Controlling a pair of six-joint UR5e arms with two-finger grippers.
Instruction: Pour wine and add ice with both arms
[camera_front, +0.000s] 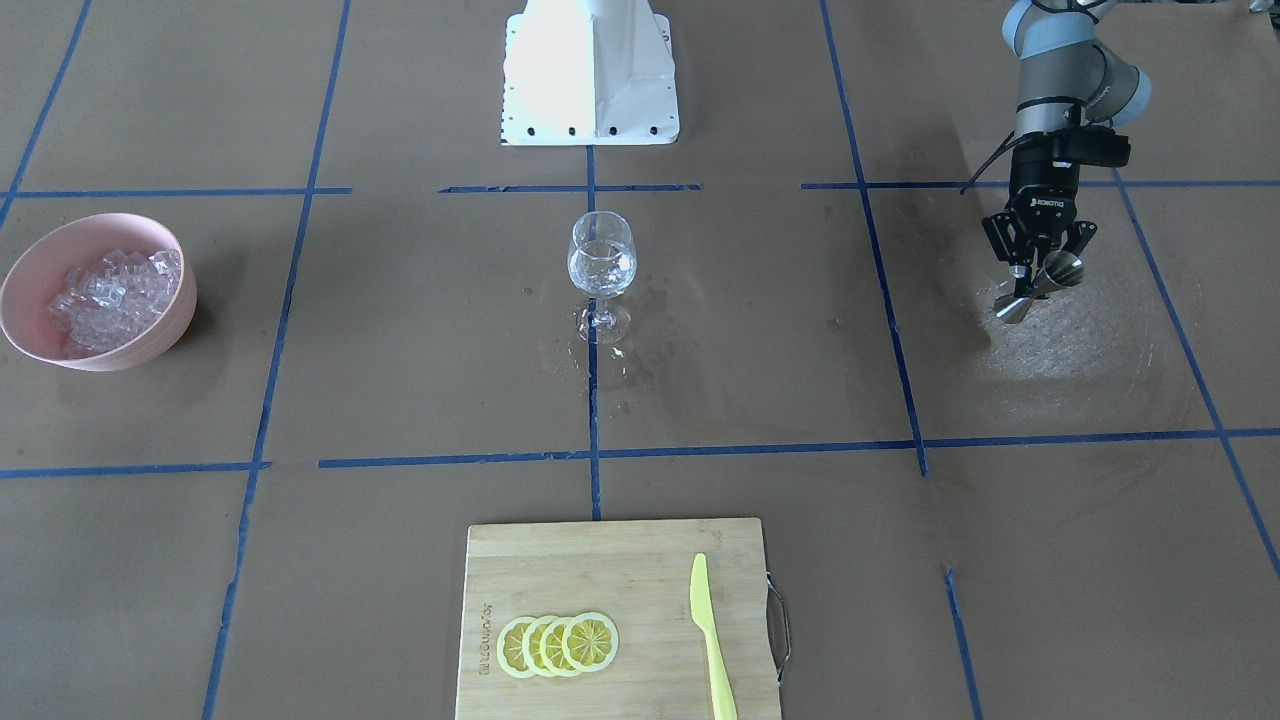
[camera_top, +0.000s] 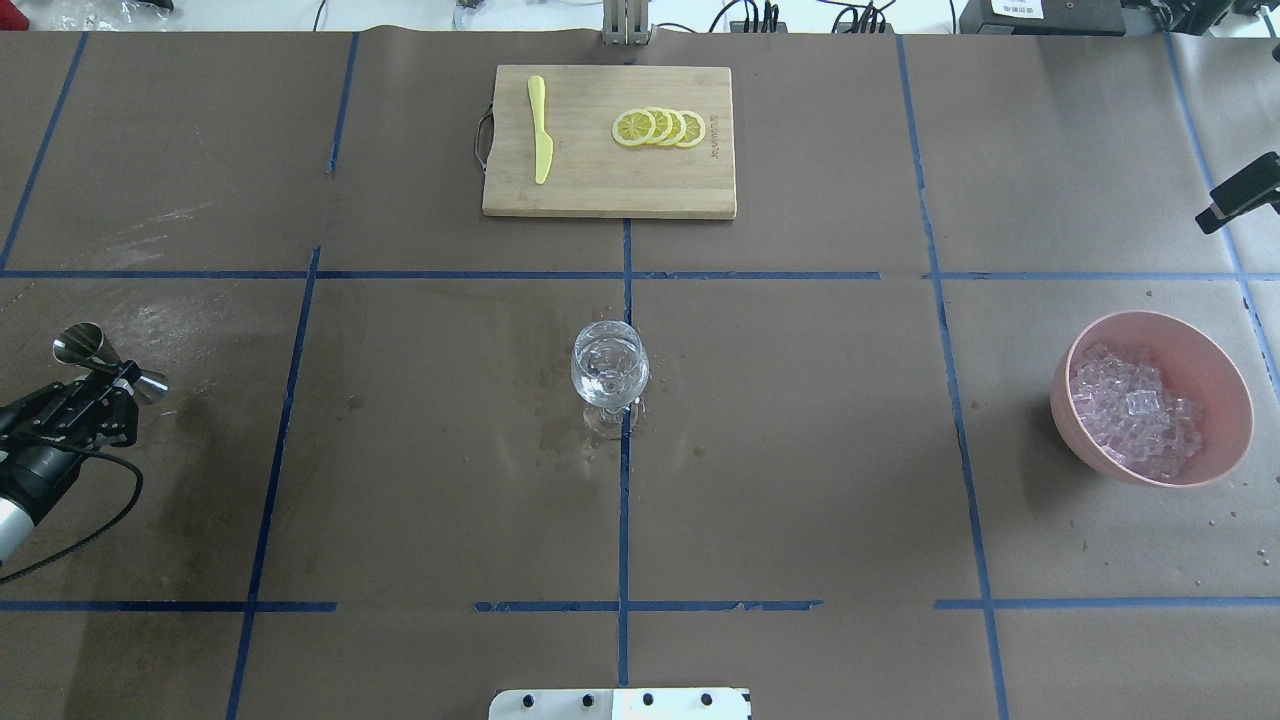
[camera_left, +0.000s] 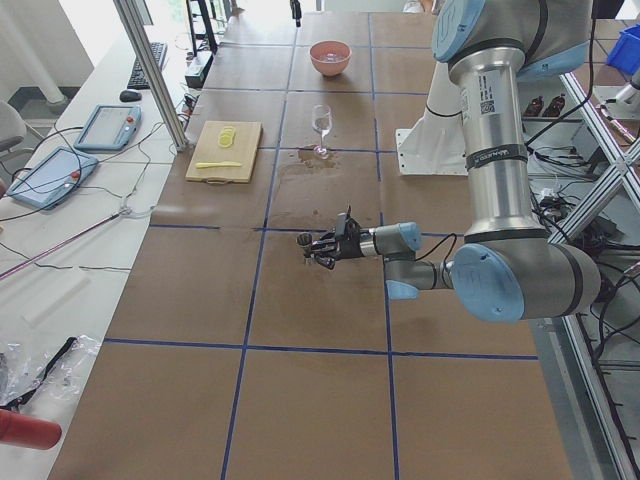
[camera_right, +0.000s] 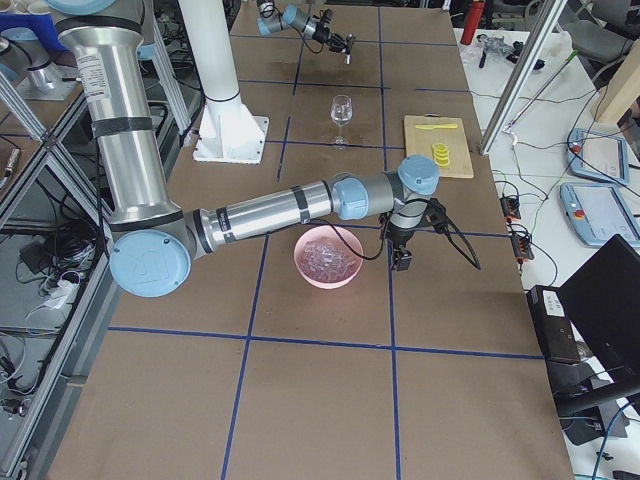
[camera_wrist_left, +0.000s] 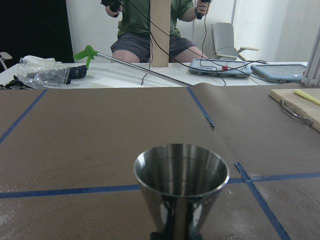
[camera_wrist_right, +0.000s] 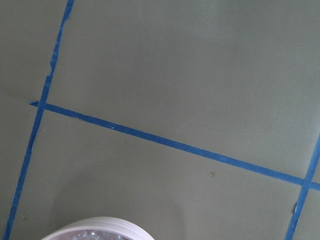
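My left gripper is going to set the steel jigger down so that it stands upright on the wet patch's edge (camera_front: 985, 305) that is nearest to the wine glass.
A wine glass (camera_front: 601, 262) stands at the table's middle with a little clear wine (camera_top: 608, 368) in it. My left gripper (camera_front: 1038, 283) is shut on the waist of a steel jigger (camera_top: 110, 365) and holds it slanted above the table's left end, far from the glass. The jigger's cup (camera_wrist_left: 181, 172) looks empty. The ice (camera_front: 112, 290) lies heaped in a pink bowl (camera_top: 1215, 440) at the right end. My right gripper (camera_right: 400, 258) hangs beside the bowl in the exterior right view. I cannot tell whether it is open.
A wooden cutting board (camera_top: 600, 190) with lemon slices (camera_top: 659, 127) and a yellow knife (camera_top: 540, 140) lies at the far edge. Wet spots (camera_front: 640, 340) surround the glass. The white robot base (camera_front: 590, 75) stands behind it. An operator (camera_wrist_left: 150, 25) sits beyond the table.
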